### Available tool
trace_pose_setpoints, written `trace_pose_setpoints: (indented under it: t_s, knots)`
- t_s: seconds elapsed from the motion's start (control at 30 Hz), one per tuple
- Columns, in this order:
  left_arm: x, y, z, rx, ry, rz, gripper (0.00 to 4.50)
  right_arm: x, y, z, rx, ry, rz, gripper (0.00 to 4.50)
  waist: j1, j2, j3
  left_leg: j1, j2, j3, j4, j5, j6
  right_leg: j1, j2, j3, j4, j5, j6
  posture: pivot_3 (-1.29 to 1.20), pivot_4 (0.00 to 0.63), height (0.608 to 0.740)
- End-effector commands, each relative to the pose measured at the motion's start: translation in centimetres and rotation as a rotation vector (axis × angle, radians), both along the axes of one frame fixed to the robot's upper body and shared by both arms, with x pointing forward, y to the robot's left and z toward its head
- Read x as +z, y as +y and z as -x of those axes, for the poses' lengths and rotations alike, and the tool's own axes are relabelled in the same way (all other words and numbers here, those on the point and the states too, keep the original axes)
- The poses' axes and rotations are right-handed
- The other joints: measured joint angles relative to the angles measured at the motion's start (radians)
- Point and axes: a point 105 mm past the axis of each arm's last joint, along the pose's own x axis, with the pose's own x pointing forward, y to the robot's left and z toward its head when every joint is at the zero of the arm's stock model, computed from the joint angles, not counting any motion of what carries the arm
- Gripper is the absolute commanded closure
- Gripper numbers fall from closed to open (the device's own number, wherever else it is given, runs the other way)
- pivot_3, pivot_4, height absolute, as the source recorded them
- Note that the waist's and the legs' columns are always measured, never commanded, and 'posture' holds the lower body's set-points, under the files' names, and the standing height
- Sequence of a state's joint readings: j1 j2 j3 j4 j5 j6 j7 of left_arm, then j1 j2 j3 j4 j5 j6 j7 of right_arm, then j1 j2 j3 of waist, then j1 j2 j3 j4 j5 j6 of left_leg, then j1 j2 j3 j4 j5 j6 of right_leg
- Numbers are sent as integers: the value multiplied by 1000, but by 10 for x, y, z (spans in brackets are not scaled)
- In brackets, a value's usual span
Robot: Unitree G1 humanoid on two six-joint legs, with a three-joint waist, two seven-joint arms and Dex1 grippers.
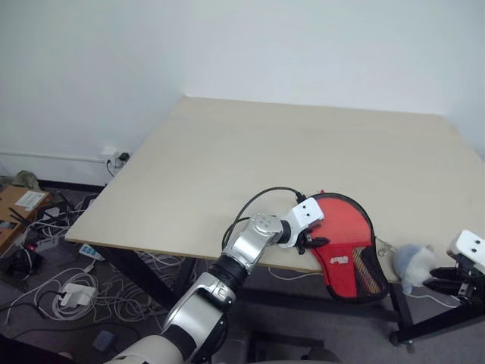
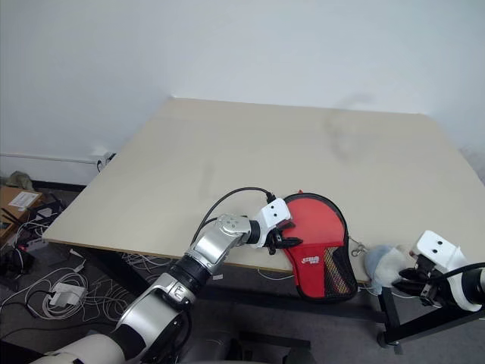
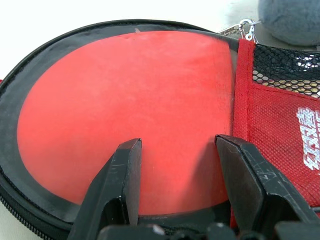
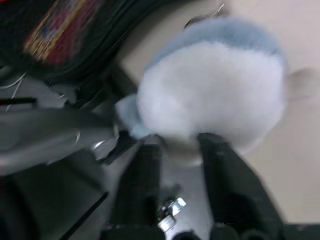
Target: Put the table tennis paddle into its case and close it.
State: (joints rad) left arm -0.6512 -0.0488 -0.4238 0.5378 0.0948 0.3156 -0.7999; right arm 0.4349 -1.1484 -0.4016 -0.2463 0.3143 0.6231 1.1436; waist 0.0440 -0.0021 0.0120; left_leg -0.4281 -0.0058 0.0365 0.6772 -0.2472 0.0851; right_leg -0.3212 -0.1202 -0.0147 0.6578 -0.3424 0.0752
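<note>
My right gripper's fingertips meet only the lower edge of the plush lump. I should open, grip its white body [image 4: 210, 90] deeper and lower it off the table.
The red case [image 1: 345, 241] lies at the table's front edge, its black mesh end with the white logo [image 3: 307, 135] hanging over the edge. My left gripper [image 1: 311, 243] is open at the case's left side, its black fingers [image 3: 122, 185] apart over the round red face [image 3: 125, 110] with black edging. The table tennis paddle is hidden; I cannot tell whether it is inside. My right gripper [image 2: 413, 282] is off the table's front right, just above the edge's level. Its fingers [image 4: 220, 175] are apart and blurred, just short of a pale bluish-white plush lump [image 4: 215, 90].
The plush lump [image 1: 413, 264] is at the front edge right of the case, joined by a small metal clip [image 3: 246, 27]. The beige table [image 1: 265, 152] stretches away toward the wall. Cables and a power strip [image 1: 64, 292] litter the floor on the left.
</note>
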Motion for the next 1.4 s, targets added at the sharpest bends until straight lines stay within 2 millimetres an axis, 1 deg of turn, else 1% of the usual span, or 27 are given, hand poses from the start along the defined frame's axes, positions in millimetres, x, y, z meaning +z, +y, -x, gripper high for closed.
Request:
trace_pose_setpoints:
  t_s: [0.03, 0.13, 0.33, 0.4, 0.47, 0.5, 0.63, 0.67, 0.73, 0.83, 0.93, 1.1, 1.23, 1.3, 1.4]
  knots:
    - [-15, 4, 4, -5, 32, -55, 2045, 17, 0, -6, 18, -65, 9, 1692, -2, 0, 0, 0, 0, 0, 0, 0, 0, 0, 0, 0, 0, 0, 0, 0, 0, 715]
    - [-13, 3, 3, -4, 31, -48, 2045, 27, 3, -17, -18, -134, -32, 656, -4, 0, 0, 0, 0, 0, 0, 0, 0, 0, 0, 0, 0, 0, 0, 0, 0, 715]
    - [-14, 5, 3, -6, 30, -51, 2045, 50, 3, -48, -126, -292, -93, 656, -5, 0, 0, 0, 0, 0, 0, 0, 0, 0, 0, 0, 0, 0, 0, 0, 0, 715]
    - [-15, 5, 3, -7, 29, -54, 2045, 53, 7, -58, -152, -313, -122, 656, -5, 1, 0, 0, 0, 0, 0, 0, 0, 0, 0, 0, 0, 0, 0, 0, 0, 715]
    - [-14, 5, 3, -8, 30, -53, 2045, 45, 13, -61, -151, -282, -141, 656, -4, 1, -1, 0, 0, 0, 0, 0, 0, 0, 0, 0, 0, 0, 0, 0, 0, 715]
    - [-14, 4, 3, -9, 30, -52, 2045, 36, 16, -61, -147, -251, -135, 656, -4, 1, -1, 0, 0, 0, 0, 0, 0, 0, 0, 0, 0, 0, 0, 0, 0, 715]
    - [-13, 3, 3, -13, 25, -51, 2045, -1, 11, -57, -148, -122, -29, 656, -6, 2, -3, 0, 0, 0, 0, 0, 0, 0, -1, 1, 0, 0, 0, 0, 0, 715]
    - [-13, 4, 3, -11, 24, -51, 2045, -6, 10, -57, -158, -99, -27, 656, -6, 3, -3, 0, 0, 0, 0, 0, 0, -1, -1, 1, 0, 0, 0, 0, 0, 715]
    - [-13, 4, 2, -6, 23, -51, 2045, -11, 7, -60, -176, -80, -13, 656, -8, 3, -3, 0, 0, 1, 0, 0, 0, 0, 0, 1, 0, 0, 0, 0, 0, 715]
    - [-13, 6, 1, 3, 23, -52, 2045, -8, 8, -65, -174, -102, -20, 656, -7, 2, -3, 0, 0, 0, 1, 0, 0, 0, 0, 0, 0, 0, 0, 0, 0, 715]
    - [-15, 8, 3, 5, 26, -55, 2045, -1, 12, -69, -141, -147, -43, 1208, -8, 2, -3, 0, 0, 0, 1, 0, 0, 0, 0, 0, 0, 0, 0, 0, 0, 715]
    - [-18, 10, 4, 10, 29, -60, 2045, -3, 11, -59, -50, -156, 24, 2902, -8, 2, -3, 0, 0, 0, 1, 0, 0, 0, 0, 0, 1, 0, 0, 0, 0, 715]
    - [-18, 9, 4, 15, 33, -58, 2045, -2, 7, -44, 35, -123, 85, 3953, -6, 2, -3, 0, 0, 0, 1, 0, 0, 0, 0, 0, 1, 0, 0, 0, 0, 715]
    - [-18, 9, 4, 14, 34, -57, 2045, -2, 5, -36, 78, -98, 111, 4193, -4, 2, -3, 0, -1, 0, 1, 0, 1, 0, 0, 0, 1, 0, 0, 0, 0, 715]
    - [-18, 8, 5, 13, 37, -55, 2045, 5, 7, -31, 113, -90, 94, 4257, 1, 1, -3, 0, -1, 0, 1, -1, 1, 1, 0, 0, 1, 0, 0, 0, 0, 715]
